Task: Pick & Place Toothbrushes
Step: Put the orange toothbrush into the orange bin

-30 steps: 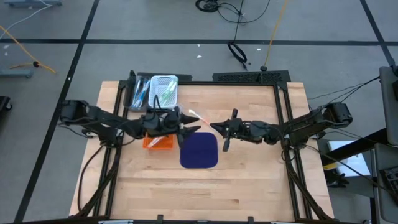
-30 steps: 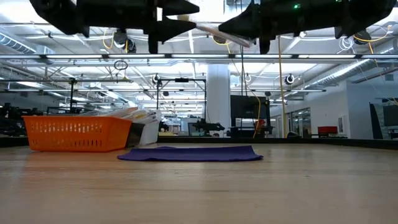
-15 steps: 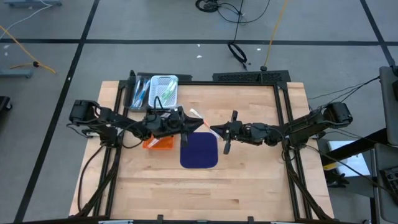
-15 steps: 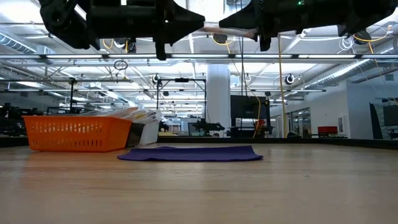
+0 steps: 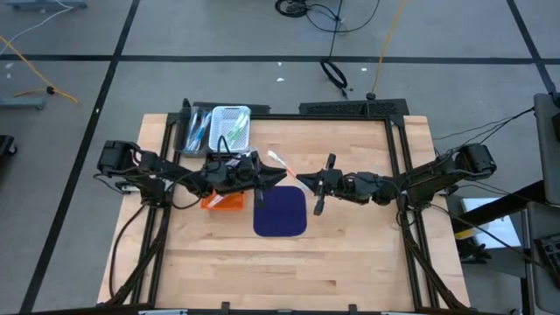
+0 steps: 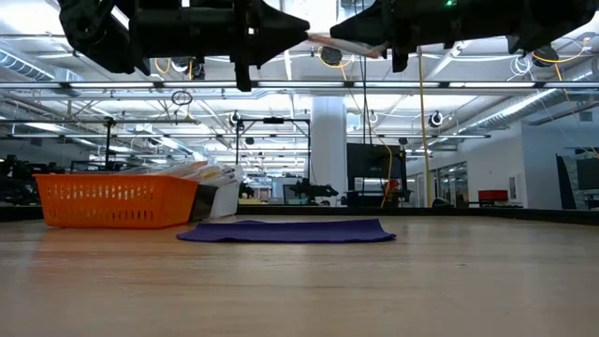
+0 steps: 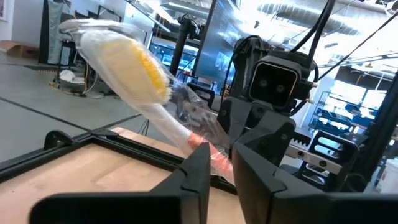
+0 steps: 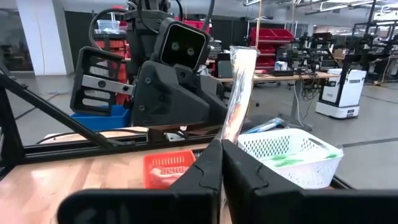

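Observation:
My left gripper will take over by the bristle end, because the orange basket is on that gripper's side while my right gripper holds the handle end (image 7: 215, 157) of the toothbrush.
One wrapped toothbrush (image 5: 280, 163), white and pink with a yellow head (image 7: 127, 59), is held in the air above the dark blue mat (image 5: 280, 212). My left gripper (image 5: 283, 173) reaches it from the table's left and my right gripper (image 5: 300, 179) from the right. The right is shut on it and the left nearly shut, tip to tip. In the low view the toothbrush (image 6: 323, 40) shows between the two grippers, far above the table. More toothbrushes lie in the white basket (image 5: 232, 125) and the dark tray (image 5: 196, 129) at the far left. My left gripper has the toothbrush's pink handle part (image 7: 200, 144) between its two fingers, coming level from the table's left. The head end sticks out beyond the fingers, slanting up and toward the far edge. The toothbrush is clear of everything below. My right gripper pinches the wrapped toothbrush near its lower end (image 8: 226, 132) between its two fingers, coming level from the table's right. The wrapped length rises past the fingertips toward my left gripper, lifted clear of the mat.
An orange basket (image 5: 223, 201) stands under my left arm, left of the mat; it shows at the left in the low view (image 6: 117, 201). A black frame (image 5: 350, 109) runs around the table's far and side edges. Bare wood (image 5: 289, 271) lies on the near half.
My left gripper has moved a little down and toward the right gripper, and has nearly shut around the toothbrush that the right gripper holds. The right gripper has stayed in place. The toothbrush stays in the air between them.

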